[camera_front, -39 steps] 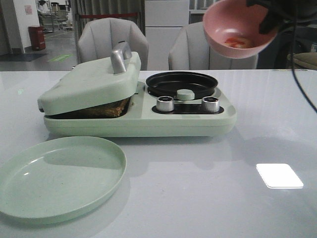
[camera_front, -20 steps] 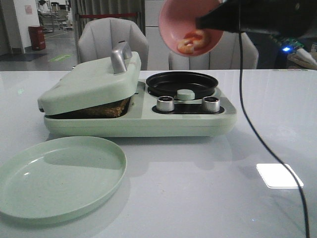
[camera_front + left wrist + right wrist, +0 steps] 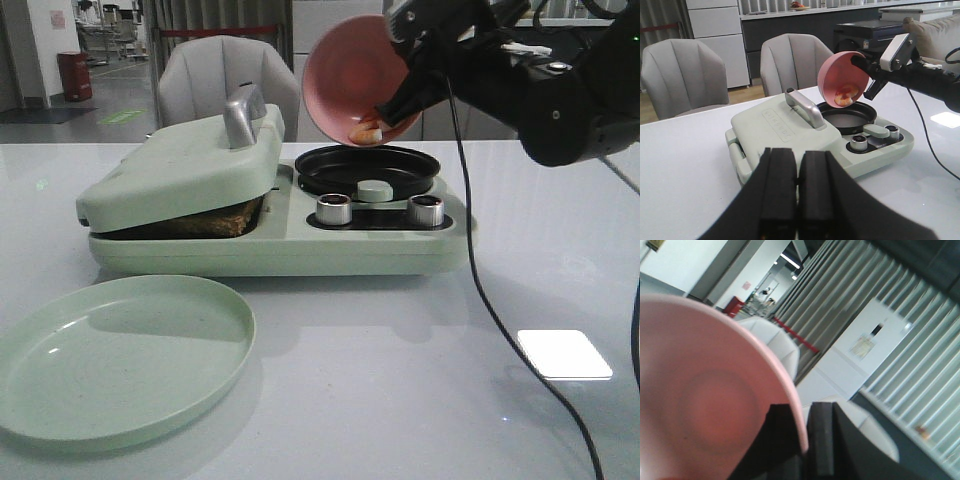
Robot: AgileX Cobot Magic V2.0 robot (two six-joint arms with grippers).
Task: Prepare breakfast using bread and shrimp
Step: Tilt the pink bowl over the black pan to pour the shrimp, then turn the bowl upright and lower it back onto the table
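Observation:
I should use my right gripper to set the pink bowl down on the table (image 3: 561,276) next to the pan end of the green breakfast maker.
My right gripper (image 3: 393,104) is shut on the rim of a pink bowl (image 3: 352,82) and holds it tipped steeply over the round black pan (image 3: 366,168) of the green breakfast maker. The orange-pink shrimp (image 3: 367,130) lie at the bowl's low rim, just above the pan. In the right wrist view the bowl's rim (image 3: 790,390) sits between the fingers (image 3: 821,440). Browned bread (image 3: 218,221) shows under the maker's half-lowered lid (image 3: 180,165). My left gripper (image 3: 797,155) is shut with nothing in it, back from the maker; its view also shows the bowl (image 3: 840,75) and the shrimp (image 3: 846,96).
A pale green plate (image 3: 120,360) lies at the front left of the table. Two metal knobs (image 3: 334,209) (image 3: 426,210) sit at the maker's front. A black cable (image 3: 470,270) hangs from the right arm down over the table. Grey chairs (image 3: 210,75) stand behind.
The right gripper has carried the pink bowl left and down over the black pan and tipped it further. The shrimp have slid to the bowl's low rim.

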